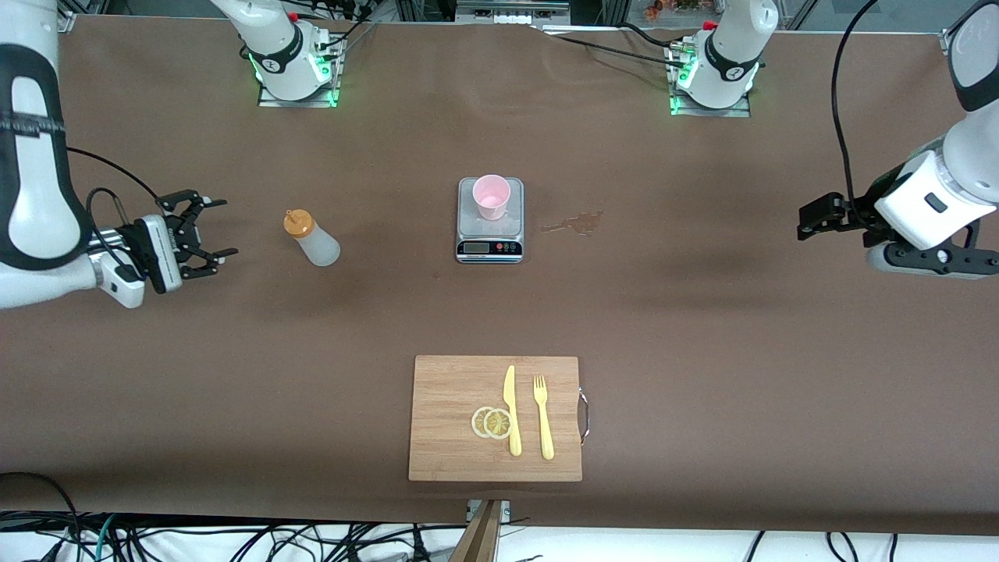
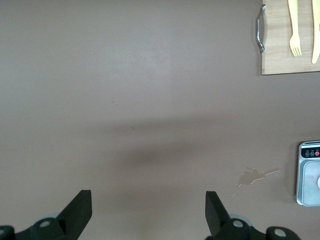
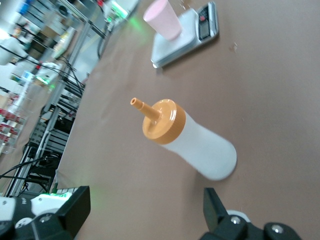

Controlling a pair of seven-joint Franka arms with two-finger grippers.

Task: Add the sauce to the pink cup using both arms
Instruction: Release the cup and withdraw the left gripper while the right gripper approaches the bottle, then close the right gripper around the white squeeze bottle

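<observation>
Next, my right gripper goes to the sauce bottle's whitish body (image 1: 318, 244) (image 3: 206, 148), below the orange nozzle cap, and closes there.
The sauce bottle (image 1: 312, 239), whitish with an orange nozzle cap, stands on the table toward the right arm's end; the right wrist view shows it (image 3: 196, 142) close ahead. The pink cup (image 1: 492, 195) stands on the steel scale (image 1: 489, 231) at mid-table, and also shows in the right wrist view (image 3: 162, 19). My right gripper (image 1: 222, 229) is open and empty, low over the table beside the bottle, apart from it. My left gripper (image 1: 805, 221) is open and empty over bare table at the left arm's end, its black fingers (image 2: 79, 210) spread wide.
A brownish spill stain (image 1: 577, 224) lies beside the scale toward the left arm's end. A wooden cutting board (image 1: 453, 390) with a yellow knife, a fork and lemon slices lies nearer the front camera.
</observation>
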